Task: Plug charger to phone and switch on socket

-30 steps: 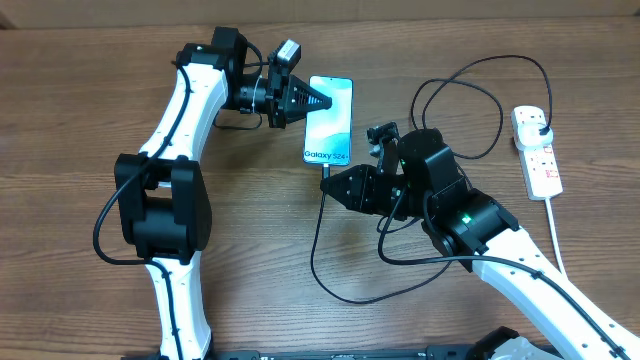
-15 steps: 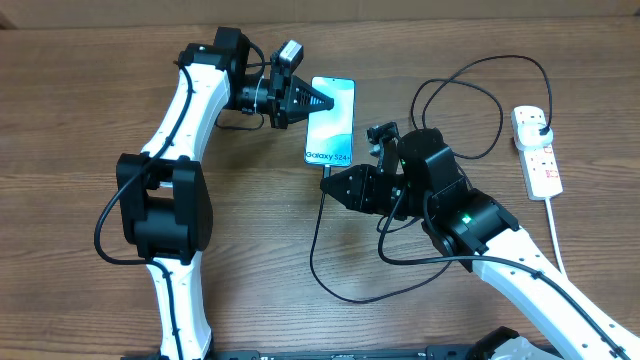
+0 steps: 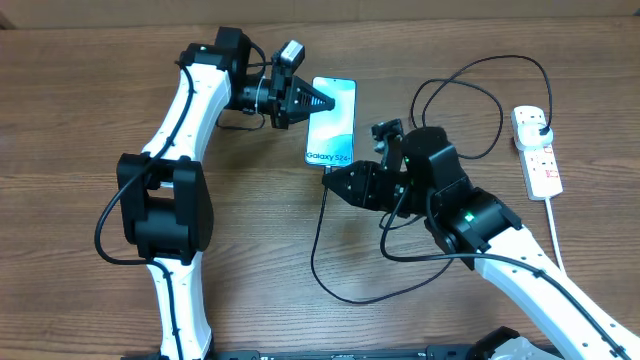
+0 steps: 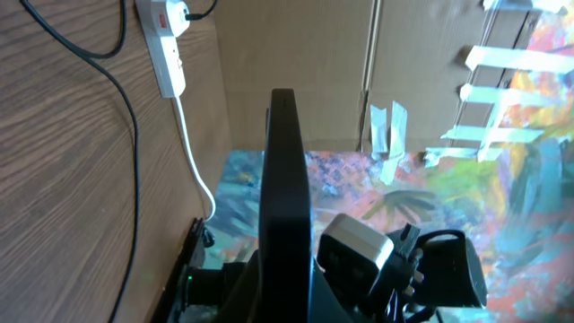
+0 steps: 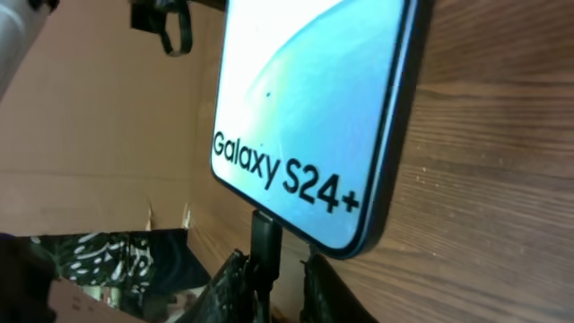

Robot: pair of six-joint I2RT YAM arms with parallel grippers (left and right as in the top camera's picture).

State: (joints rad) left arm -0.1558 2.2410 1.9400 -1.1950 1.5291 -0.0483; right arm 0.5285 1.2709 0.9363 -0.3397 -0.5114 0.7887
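My left gripper is going to set the phone down and let go on the bare wood [image 3: 297, 160] in front of it.
The phone [image 3: 331, 122] is held up above the table with its screen lit and reading "Galaxy S24+"; it fills the right wrist view [image 5: 314, 108]. My left gripper [image 3: 318, 101] is shut on the phone's left edge, which shows as a dark slab in the left wrist view [image 4: 285, 179]. The charger cable [image 3: 318, 240] runs in loops from the socket to the phone. Its plug tip [image 5: 265, 238] sits in the phone's bottom port. My right gripper [image 3: 332, 181] straddles the tip [image 5: 273, 287], narrowly open: one finger touches it, with a gap at the other. The socket [image 3: 537, 150] lies at far right.
The charger's white plug [image 3: 541, 124] sits in the upper part of the socket. The thick white cord [image 3: 556, 235] runs from the socket toward the front edge. Cable loops [image 3: 460, 110] lie between the phone and the socket. The socket also shows in the left wrist view [image 4: 166, 45].
My right arm has shifted slightly back, toward the phone's bottom end. The left arm and the phone have stayed in place.
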